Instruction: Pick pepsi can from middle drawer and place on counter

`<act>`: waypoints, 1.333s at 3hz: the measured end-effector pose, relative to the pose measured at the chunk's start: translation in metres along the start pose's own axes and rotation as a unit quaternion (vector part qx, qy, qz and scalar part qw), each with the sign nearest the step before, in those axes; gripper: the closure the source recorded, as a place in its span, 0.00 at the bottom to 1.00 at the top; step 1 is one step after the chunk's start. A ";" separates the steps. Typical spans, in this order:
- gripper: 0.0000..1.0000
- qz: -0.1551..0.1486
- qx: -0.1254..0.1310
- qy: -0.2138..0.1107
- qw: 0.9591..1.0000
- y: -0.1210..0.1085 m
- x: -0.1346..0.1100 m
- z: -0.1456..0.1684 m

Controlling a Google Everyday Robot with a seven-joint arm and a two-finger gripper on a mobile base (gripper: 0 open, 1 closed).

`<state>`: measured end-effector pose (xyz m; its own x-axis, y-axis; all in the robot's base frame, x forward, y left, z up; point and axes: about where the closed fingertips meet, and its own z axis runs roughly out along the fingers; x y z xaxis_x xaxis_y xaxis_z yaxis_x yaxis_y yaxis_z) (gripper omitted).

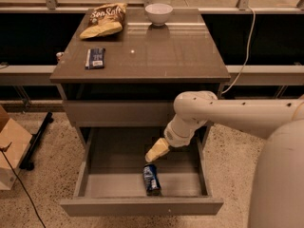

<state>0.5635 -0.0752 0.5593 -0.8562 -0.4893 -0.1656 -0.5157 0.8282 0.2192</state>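
The robot's gripper should close on the pepsi can's back end (150, 170), which is the end farther from the front of the open middle drawer.
The pepsi can (151, 178) lies on its side on the floor of the open middle drawer (109, 182), near the front and a little right of the middle. My gripper (155, 151) hangs inside the drawer, just above and behind the can, a short gap away from it. It holds nothing. The counter (171, 56) is the glossy grey-brown top of the cabinet above.
On the counter lie a chip bag (103, 19) at the back left, a white bowl (158, 13) at the back, and a flat dark-blue packet (95, 58) at the left. A closed drawer front (116, 113) sits above the open one. A cardboard box (12, 144) stands on the floor at the left.
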 end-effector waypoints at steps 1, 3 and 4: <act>0.00 0.038 0.001 0.021 0.999 -0.009 0.003 0.045; 0.00 0.123 0.000 0.041 0.992 -0.015 0.011 0.124; 0.00 0.171 -0.004 0.047 0.984 -0.016 0.016 0.154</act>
<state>0.5629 -0.0541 0.4048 -0.9785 -0.2062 0.0096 -0.1970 0.9467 0.2548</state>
